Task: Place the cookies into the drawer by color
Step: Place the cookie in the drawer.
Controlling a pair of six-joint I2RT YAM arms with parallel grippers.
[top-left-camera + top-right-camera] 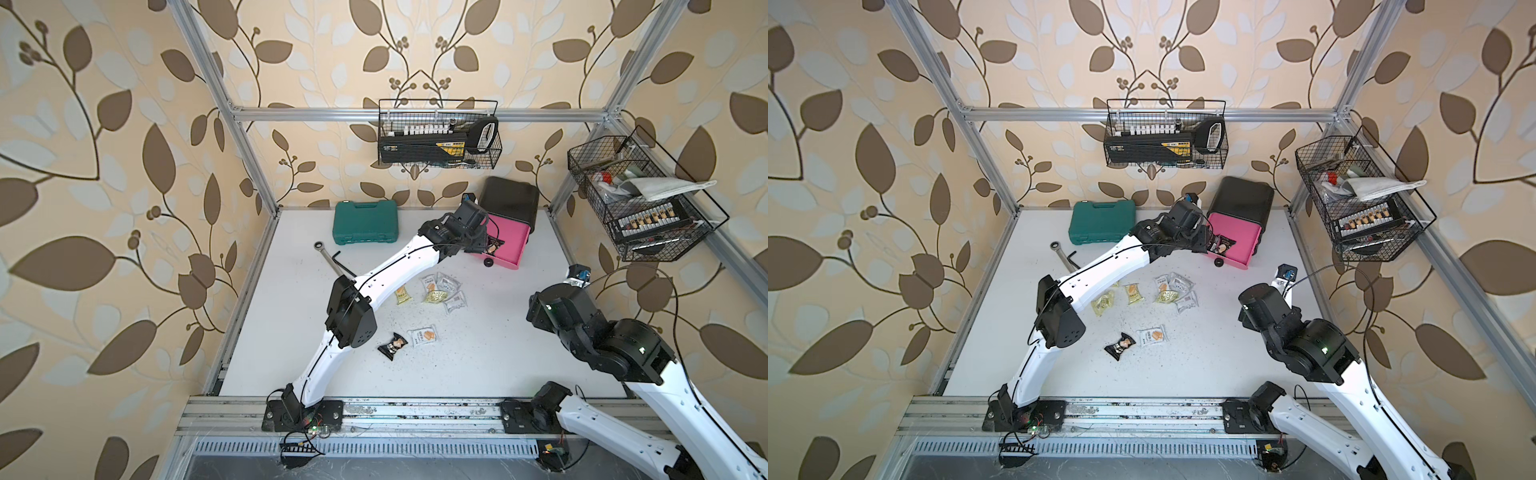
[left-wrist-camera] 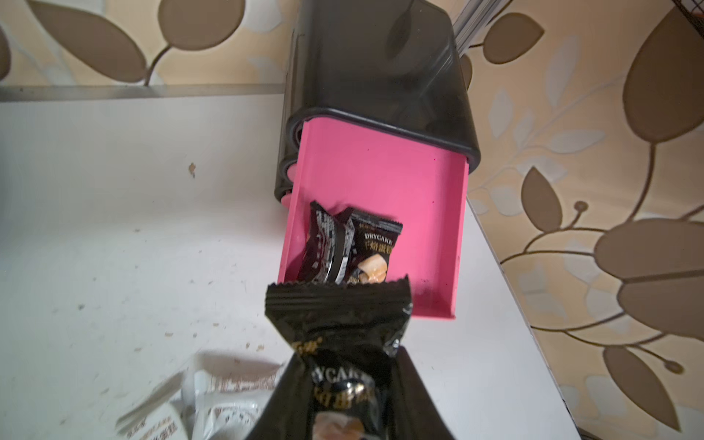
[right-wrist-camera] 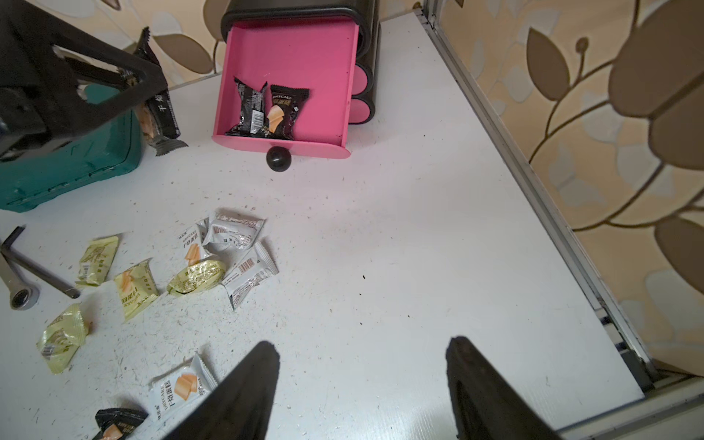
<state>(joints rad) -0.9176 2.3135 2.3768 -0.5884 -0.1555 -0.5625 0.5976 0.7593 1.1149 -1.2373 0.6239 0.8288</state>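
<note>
Next, my left gripper releases the third black cookie packet, held at the drawer's front corner, next to the two black cookies in the open pink drawer [image 1: 508, 252] [image 2: 418, 262].
The drawer cabinet [image 1: 510, 198] is black, and its top pink drawer [image 2: 381, 179] is pulled out. Two black cookies [image 2: 375, 247] [image 3: 249, 108] lie inside it. My left gripper [image 2: 343, 358] is shut on a third black cookie packet [image 2: 339, 324], held in the air at the open drawer's front left corner. The held packet [image 3: 162, 114] also shows in the right wrist view. My right gripper [image 3: 360, 343] is open over bare table with nothing between its fingers. Yellow-green and white cookies [image 1: 436, 289] lie loose mid-table. Nearer the front are a black one [image 1: 391, 345] and a white one [image 1: 424, 336].
A green tool case [image 1: 365, 222] stands at the back, left of the drawer. A wrench [image 1: 328, 257] and a hex key [image 1: 340, 259] lie in front of it. Wire baskets [image 1: 438, 135] [image 1: 640, 199] hang on the frame. The drawer's knob [image 3: 278, 158] juts forward.
</note>
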